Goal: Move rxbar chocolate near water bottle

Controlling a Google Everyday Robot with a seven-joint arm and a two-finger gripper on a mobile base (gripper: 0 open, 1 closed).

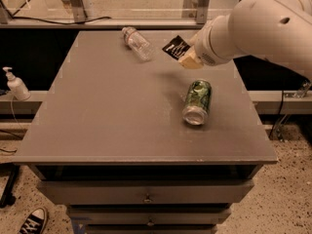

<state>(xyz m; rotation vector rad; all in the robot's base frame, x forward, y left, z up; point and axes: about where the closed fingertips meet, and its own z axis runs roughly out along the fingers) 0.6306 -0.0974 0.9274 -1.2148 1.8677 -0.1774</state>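
Note:
Next, my gripper sets the rxbar chocolate, now held above the table's far middle, down and lets it go on the table [170, 59], next to the near end of the water bottle.
The rxbar chocolate [176, 48], a thin black wrapper with white text, is held in the air above the far middle of the table. My gripper [187, 57] is shut on its right end, and the big white arm hides most of the fingers. The water bottle [137, 43], clear and ribbed, lies on its side at the far side of the table, a short way left of the bar.
A green drink can [197, 101] lies on its side right of the table's middle. The grey table [107, 121] has drawers below its front edge. A white pump dispenser bottle [16, 84] stands on a ledge to the left. A shoe [33, 222] lies on the floor.

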